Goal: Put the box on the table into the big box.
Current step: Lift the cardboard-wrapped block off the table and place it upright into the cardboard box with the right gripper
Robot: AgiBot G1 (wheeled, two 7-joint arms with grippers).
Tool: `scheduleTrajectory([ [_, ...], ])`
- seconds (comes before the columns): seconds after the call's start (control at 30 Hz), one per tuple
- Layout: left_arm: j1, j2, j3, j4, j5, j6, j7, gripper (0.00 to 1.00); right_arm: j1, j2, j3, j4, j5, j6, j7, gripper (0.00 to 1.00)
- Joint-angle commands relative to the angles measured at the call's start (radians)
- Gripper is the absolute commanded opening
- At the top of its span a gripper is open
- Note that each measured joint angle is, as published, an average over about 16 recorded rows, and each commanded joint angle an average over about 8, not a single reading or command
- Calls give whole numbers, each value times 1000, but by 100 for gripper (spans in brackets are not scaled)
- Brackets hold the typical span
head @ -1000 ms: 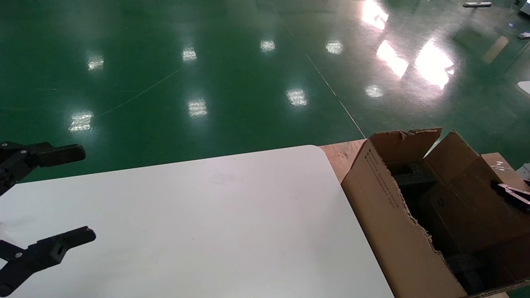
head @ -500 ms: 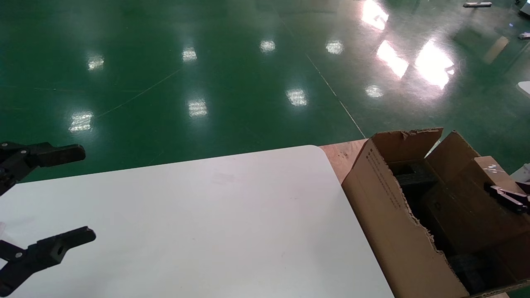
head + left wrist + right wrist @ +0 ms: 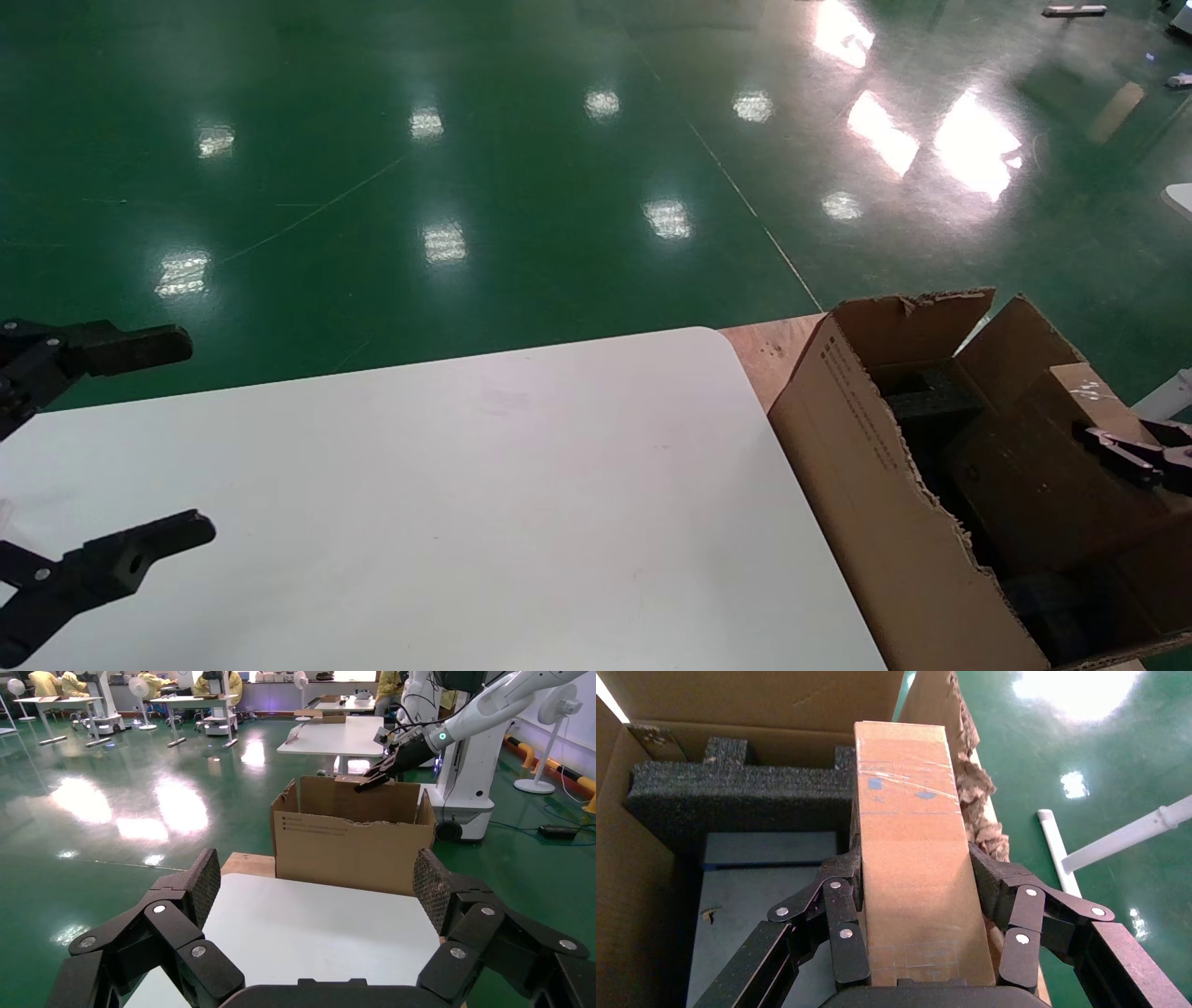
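Next, my right gripper lets go of the box between the grey-blue flat piece and the big box's torn side (image 3: 1001, 496).
The box (image 3: 912, 846), reddish-brown with clear tape bands, is held upright inside the big box (image 3: 866, 485), beside its torn right wall. My right gripper (image 3: 916, 881) is shut on its two long sides. In the head view the right gripper (image 3: 1122, 455) shows at the right edge, on the box (image 3: 1029, 471). The left wrist view shows the big box (image 3: 351, 839) with the box's top (image 3: 349, 779) peeking over its rim. My left gripper (image 3: 197, 438) is open and empty over the left end of the white table (image 3: 512, 513); it also shows in the left wrist view (image 3: 316, 888).
Black foam inserts (image 3: 736, 790) and a grey-blue flat piece (image 3: 765, 874) lie in the big box. The big box stands on a wooden board (image 3: 764, 349) off the table's right end. A white pole (image 3: 1130, 836) stands on a foot bar on the green floor.
My right gripper has carried the box a little lower into the big box. The left gripper has not moved.
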Motion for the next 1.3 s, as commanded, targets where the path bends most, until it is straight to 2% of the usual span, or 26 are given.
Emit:
scheduleTrajectory([
  [0.03,0,0,0,0,0,0,0,100,-15,-6,-8,-4,25,-6,-10,0],
  [0.7,0,0,0,0,0,0,0,100,-165,-78,-40,-81,226,-74,-101,0],
  [0.77,0,0,0,0,0,0,0,100,-177,-84,-41,-89,241,-80,-106,9],
  [0.97,0,0,0,0,0,0,0,100,-206,-101,-45,-111,267,-97,-111,84],
  [1.03,0,0,0,0,0,0,0,100,-212,-106,-46,-118,271,-101,-111,100],
  [1.3,0,0,0,0,0,0,0,100,-220,-109,-49,-124,274,-103,-111,100],
])
